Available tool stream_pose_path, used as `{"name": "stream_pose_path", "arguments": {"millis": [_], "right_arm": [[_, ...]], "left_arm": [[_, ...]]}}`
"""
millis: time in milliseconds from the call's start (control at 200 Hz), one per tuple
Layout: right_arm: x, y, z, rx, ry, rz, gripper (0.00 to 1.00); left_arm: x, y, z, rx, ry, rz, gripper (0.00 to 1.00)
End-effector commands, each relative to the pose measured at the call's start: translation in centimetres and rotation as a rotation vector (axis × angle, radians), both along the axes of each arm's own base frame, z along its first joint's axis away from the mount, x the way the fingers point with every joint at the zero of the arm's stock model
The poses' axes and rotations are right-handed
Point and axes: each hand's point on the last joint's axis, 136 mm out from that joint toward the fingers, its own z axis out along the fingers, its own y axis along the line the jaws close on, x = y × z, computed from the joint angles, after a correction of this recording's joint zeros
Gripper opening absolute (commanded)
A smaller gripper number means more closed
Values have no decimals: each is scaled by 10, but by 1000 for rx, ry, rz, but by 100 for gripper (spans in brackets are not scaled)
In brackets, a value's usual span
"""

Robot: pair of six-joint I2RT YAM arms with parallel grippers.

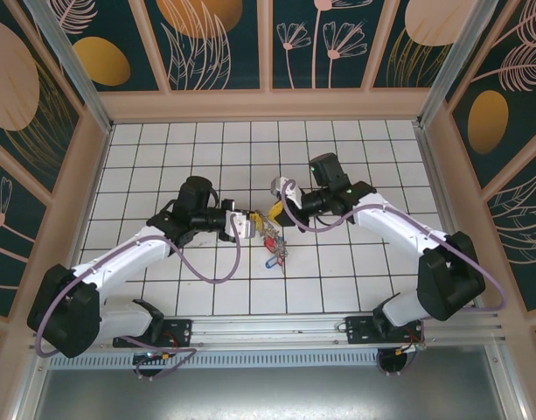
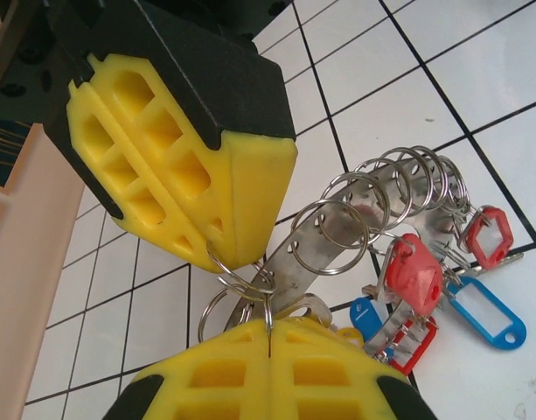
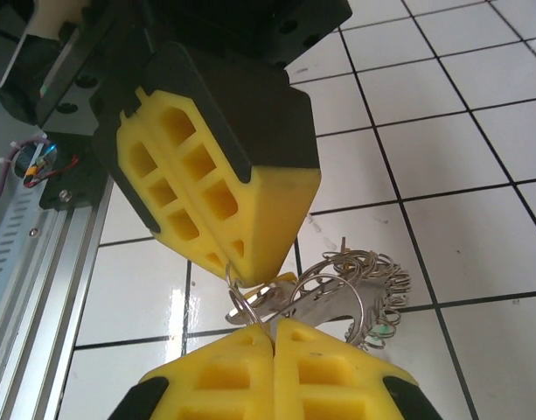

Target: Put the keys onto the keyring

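My left gripper holds the small split ring at a slant to my right gripper. Next, I open, square up and take the ring at my right gripper's fingertips (image 2: 226, 266).
The keyring (image 2: 374, 203), a flat grey metal band, hangs between both grippers with several wire split rings threaded on it. Keys with red (image 2: 416, 273) and blue (image 2: 486, 312) plastic tags dangle from it. My left gripper (image 2: 269, 328) is shut, pinching a small split ring (image 2: 241, 282) at the band's near end. The right gripper's yellow fingers (image 2: 193, 166) pinch a ring in the same cluster. In the right wrist view my right gripper (image 3: 274, 328) is shut on a small split ring (image 3: 243, 302), with the keyring (image 3: 337, 308) just behind. From above, the left gripper (image 1: 250, 226) and right gripper (image 1: 274, 210) meet over the keys (image 1: 274, 250).
A white tiled table (image 1: 206, 157) is enclosed by dark teal panels with plant patterns, set in beige frames. An aluminium rail (image 1: 276, 328) runs along the near edge by the arm bases. The keys hang close above the tiles at the table's middle.
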Motion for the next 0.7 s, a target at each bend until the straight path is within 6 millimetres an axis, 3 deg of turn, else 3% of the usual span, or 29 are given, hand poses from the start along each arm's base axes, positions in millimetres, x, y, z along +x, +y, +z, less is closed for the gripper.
{"name": "stream_pose_path", "arguments": {"millis": [0,265,355,696], "right_arm": [[4,9,46,190,-65,-2,0],[8,9,49,249,-25,-61,0],[9,9,48,255,-18,-78,0],[13,7,46,257,-25,-105,0]], "left_arm": [[-15,-9,13,-93,60,-49,0],[-6,-7,10,-91,78,13,0],[-5,-6,6,-82,94,22,6],[-6,-3,2,-61,116,41,14]]}}
